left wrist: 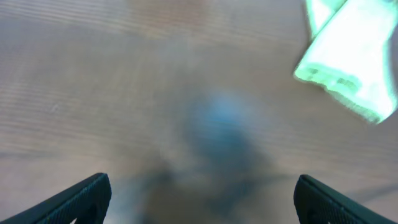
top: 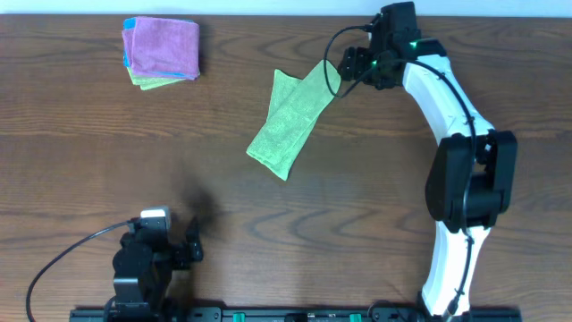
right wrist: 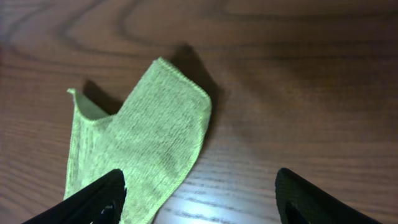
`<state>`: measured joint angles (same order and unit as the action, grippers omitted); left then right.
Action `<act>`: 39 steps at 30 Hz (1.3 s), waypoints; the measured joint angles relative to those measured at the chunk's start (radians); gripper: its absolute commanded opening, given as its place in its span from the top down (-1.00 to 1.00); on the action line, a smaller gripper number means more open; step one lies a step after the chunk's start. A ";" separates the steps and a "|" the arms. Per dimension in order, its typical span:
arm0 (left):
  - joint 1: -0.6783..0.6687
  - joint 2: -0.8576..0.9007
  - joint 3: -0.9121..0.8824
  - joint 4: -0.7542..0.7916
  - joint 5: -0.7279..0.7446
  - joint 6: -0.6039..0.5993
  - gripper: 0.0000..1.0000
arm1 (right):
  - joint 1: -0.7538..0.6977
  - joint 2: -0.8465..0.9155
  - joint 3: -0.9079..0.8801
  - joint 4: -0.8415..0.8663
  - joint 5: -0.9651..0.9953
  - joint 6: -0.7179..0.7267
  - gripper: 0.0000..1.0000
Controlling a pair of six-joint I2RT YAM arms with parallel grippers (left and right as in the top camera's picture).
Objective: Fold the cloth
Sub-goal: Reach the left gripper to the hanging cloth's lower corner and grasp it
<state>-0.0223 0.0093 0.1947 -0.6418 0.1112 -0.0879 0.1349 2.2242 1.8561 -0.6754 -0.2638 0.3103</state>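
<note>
My left gripper needs to next move to the light green cloth's near-end corner [top: 250, 150] [left wrist: 300, 74], on the side toward my right arm, and close there.
A light green cloth [top: 290, 121] lies folded into a long strip, slanting across the middle back of the wooden table. In the right wrist view the cloth [right wrist: 143, 143] has its upper layer askew, with a corner peeking out at the left. My right gripper [top: 350, 64] is open and empty just above the cloth's far right end; its fingers [right wrist: 202, 199] straddle the cloth's edge. My left gripper [top: 183, 243] is open and empty near the table's front left; the cloth's near end [left wrist: 351, 68] shows blurred at the upper right of the left wrist view.
A stack of folded cloths [top: 161, 51], pink on top with blue and green below, sits at the back left. The right arm [top: 465, 170] arches over the table's right side.
</note>
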 measured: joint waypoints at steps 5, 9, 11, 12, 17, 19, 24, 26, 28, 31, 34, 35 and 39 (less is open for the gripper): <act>0.000 0.001 0.000 0.052 0.065 -0.234 -0.91 | -0.005 0.037 0.000 0.037 -0.041 0.035 -0.42; 0.000 0.052 0.003 0.068 0.164 -0.371 -0.91 | -0.005 0.093 0.000 0.056 -0.065 0.070 -0.41; 0.000 0.117 0.013 0.101 0.205 -0.417 -0.91 | -0.005 0.111 0.000 0.064 -0.071 0.085 -0.39; 0.000 0.158 0.023 0.119 0.223 -0.436 -0.91 | -0.005 0.117 0.000 0.069 -0.074 0.091 -0.39; 0.000 0.409 0.145 0.164 0.275 -0.476 -0.91 | -0.005 0.126 0.000 0.098 -0.082 0.118 -0.32; 0.000 0.529 0.214 0.166 0.286 -0.483 -0.91 | -0.005 0.126 0.000 0.105 -0.084 0.127 -0.29; 0.000 0.857 0.415 0.175 0.351 -0.488 -0.91 | -0.005 0.126 0.000 0.124 -0.086 0.143 -0.22; 0.000 0.990 0.492 0.188 0.391 -0.488 -0.91 | -0.005 0.126 0.000 0.134 -0.086 0.154 -0.22; 0.000 1.104 0.547 0.209 0.419 -0.488 -0.90 | -0.005 0.126 0.000 0.153 -0.087 0.161 -0.20; 0.000 1.204 0.563 0.261 0.440 -0.584 -0.90 | -0.005 0.126 0.000 0.165 -0.088 0.174 -0.18; 0.000 1.296 0.565 0.296 0.460 -0.721 -0.90 | -0.005 0.126 0.000 0.175 -0.088 0.183 -0.16; 0.000 1.321 0.565 0.315 0.468 -0.757 -0.90 | -0.005 0.126 0.000 0.182 -0.088 0.188 -0.15; 0.000 1.384 0.565 0.416 0.518 -0.845 -0.90 | -0.005 0.132 0.000 0.198 -0.095 0.209 -0.13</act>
<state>-0.0227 1.3933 0.7597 -0.2256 0.6296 -0.9325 0.1303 2.3558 1.8565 -0.4774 -0.3592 0.5190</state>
